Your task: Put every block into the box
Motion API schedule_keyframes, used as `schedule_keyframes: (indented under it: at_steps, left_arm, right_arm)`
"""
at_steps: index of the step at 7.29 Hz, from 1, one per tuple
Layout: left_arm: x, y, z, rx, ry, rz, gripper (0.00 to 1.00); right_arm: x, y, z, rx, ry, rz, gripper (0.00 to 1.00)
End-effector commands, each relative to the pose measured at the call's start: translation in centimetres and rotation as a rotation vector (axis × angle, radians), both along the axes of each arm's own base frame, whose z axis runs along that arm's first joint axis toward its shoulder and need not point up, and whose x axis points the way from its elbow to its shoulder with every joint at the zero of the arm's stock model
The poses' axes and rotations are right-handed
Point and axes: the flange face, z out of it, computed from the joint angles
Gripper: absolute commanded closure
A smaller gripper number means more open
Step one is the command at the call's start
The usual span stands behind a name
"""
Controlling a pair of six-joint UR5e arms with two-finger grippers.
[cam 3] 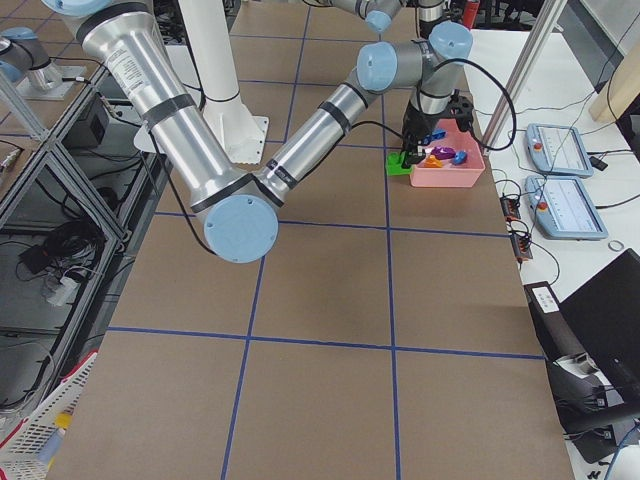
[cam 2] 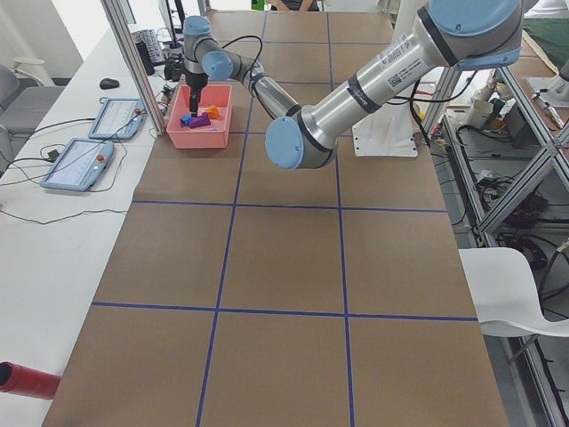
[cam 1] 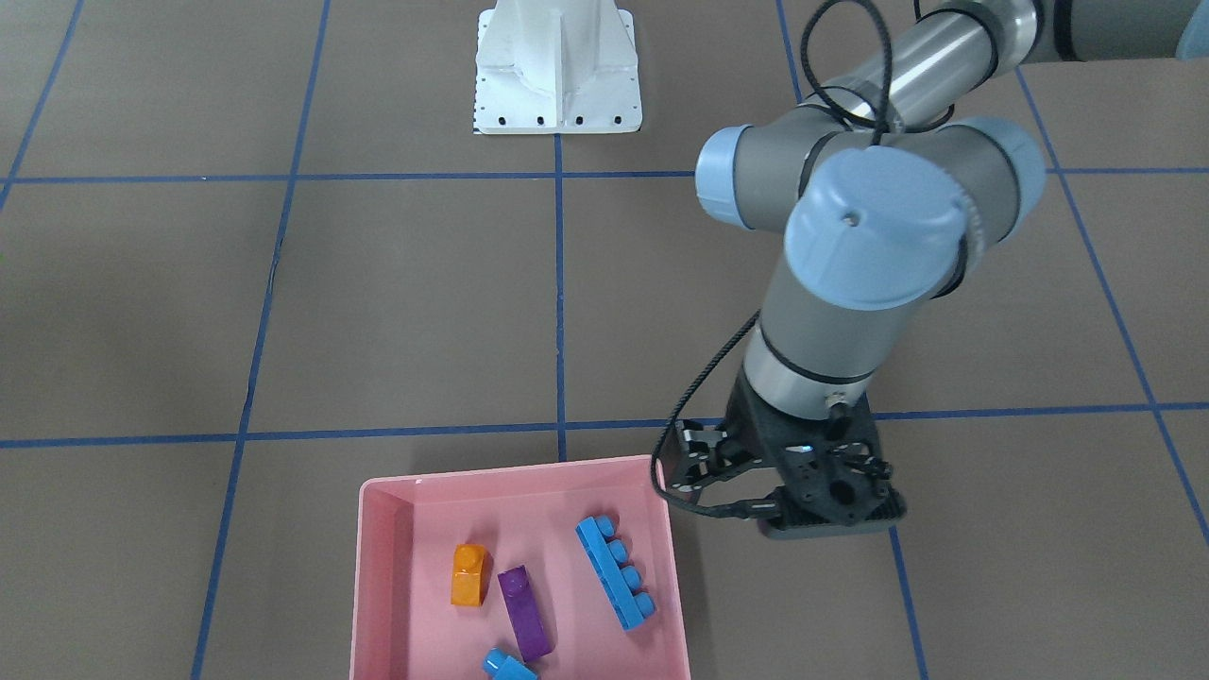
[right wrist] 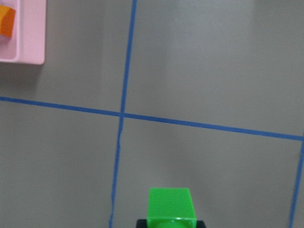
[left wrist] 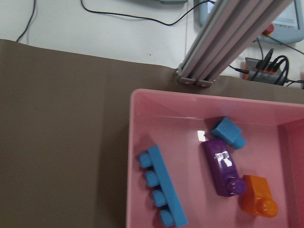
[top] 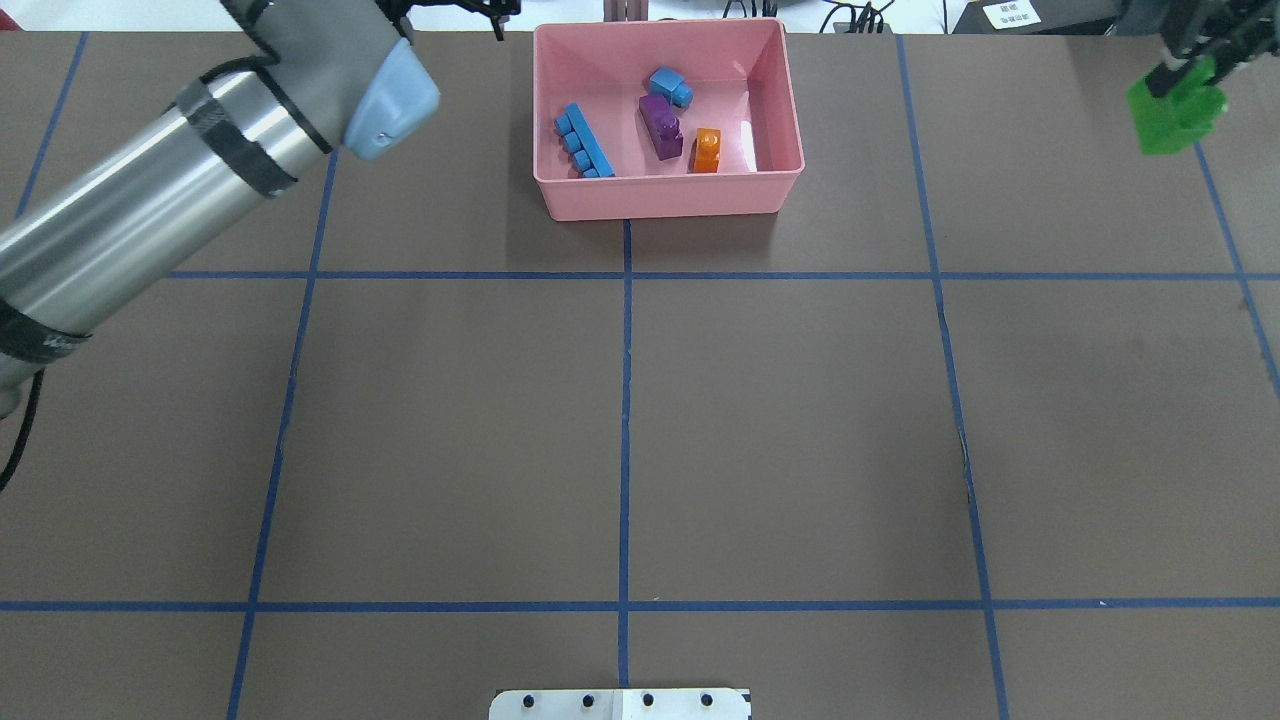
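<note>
Next, my right gripper lets go of the green block, and I need to leave it between the orange block and the pink box's side (cam 1: pixel 432 576).
The pink box (top: pixel 660 195) stands at the far middle of the table. In it lie the long blue block (top: pixel 583 140), the purple block (top: pixel 661 125), the small blue block (top: pixel 670 86) and the orange block (top: pixel 707 150). My left gripper (cam 1: pixel 793 491) hovers just outside the box (cam 1: pixel 510 472) on its left-arm side. It looks open, and no fingers show in the left wrist view. At the far right my right gripper (top: pixel 1185 70) is raised over the table. It is shut on the green block (top: pixel 1175 115), whose top shows between the fingertips (right wrist: pixel 138 222).
The white robot base (cam 1: pixel 557 76) sits at the near middle edge. An aluminium post (left wrist: pixel 228 42) rises just beyond the table edge behind the box (left wrist: pixel 129 166). Control tablets (cam 2: pixel 89 165) and cables lie on the white bench there. Blue tape lines cross the brown table.
</note>
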Motion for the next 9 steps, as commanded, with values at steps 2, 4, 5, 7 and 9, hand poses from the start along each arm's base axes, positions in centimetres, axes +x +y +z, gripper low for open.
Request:
schedule_keyframes:
  at_steps: [2,4,5,7,9]
  left_arm:
    - [-12.5,5.1,15.6,0.101,-0.176,0.178,0.0]
    - [-18.3,10.2,23.2,0.158,-0.24,0.285,0.0]
    - [-20.6,11.6,25.3,0.167,-0.257,0.307,0.0]
    - [-22.5,16.0,28.1,0.175,-0.272,0.345,0.0]
    - [-23.2,16.8,28.8,0.165,-0.276,0.342,0.0]
  right_arm:
    - [-16.2,-7.0,-4.9,0.05,-0.057,0.115,1.0]
    - [-22.1,-10.9,-5.1,0.158,-0.054,0.125,1.0]
    - [-24.6,-12.0,-4.7,0.215,-0.041,0.137,1.0]
    - [-29.7,-12.8,-4.3,0.299,-0.019,0.141,1.0]
    - [-30.6,-13.1,-4.1,0.301,-0.04,0.167,0.9]
